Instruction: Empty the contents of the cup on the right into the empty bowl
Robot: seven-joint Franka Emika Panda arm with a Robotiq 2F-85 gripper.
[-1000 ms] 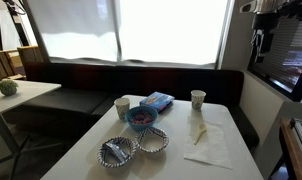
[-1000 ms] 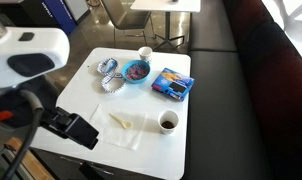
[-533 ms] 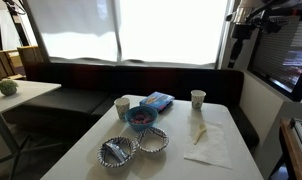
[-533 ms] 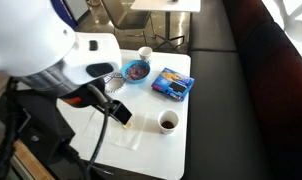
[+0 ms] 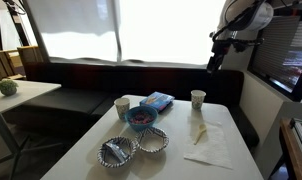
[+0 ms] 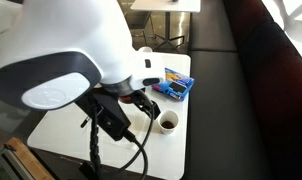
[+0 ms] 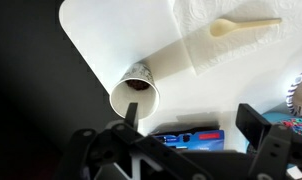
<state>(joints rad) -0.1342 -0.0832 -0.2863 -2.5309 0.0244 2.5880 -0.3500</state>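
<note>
The robot's gripper should close on the speckled paper cup's rim (image 5: 193, 93) (image 7: 156, 108), on the side toward the blue packet, so that the cup can be lifted and emptied.
The speckled paper cup (image 5: 198, 98) stands on the right side of the white table. It holds something dark, which shows in an exterior view (image 6: 168, 122) and in the wrist view (image 7: 136, 92). The empty striped bowl (image 5: 153, 140) sits near the table's front, next to its twin with a wrapped packet (image 5: 119, 152). My gripper (image 5: 212, 63) hangs high above the table, over the cup's side, open and empty. In the wrist view its fingers (image 7: 191, 125) frame the table beside the cup. The arm hides both striped bowls in an exterior view.
A blue bowl (image 5: 141, 117), another speckled cup (image 5: 121, 106) and a blue packet (image 5: 158, 101) stand mid-table. A napkin (image 5: 207, 146) with a pale spoon (image 5: 200, 133) lies in front of the cup. A dark bench runs behind the table, and a wall stands to the right.
The arm has swung in from the upper right toward the table. Its body now fills much of an exterior view and covers the bowls. Nothing on the table has moved.
</note>
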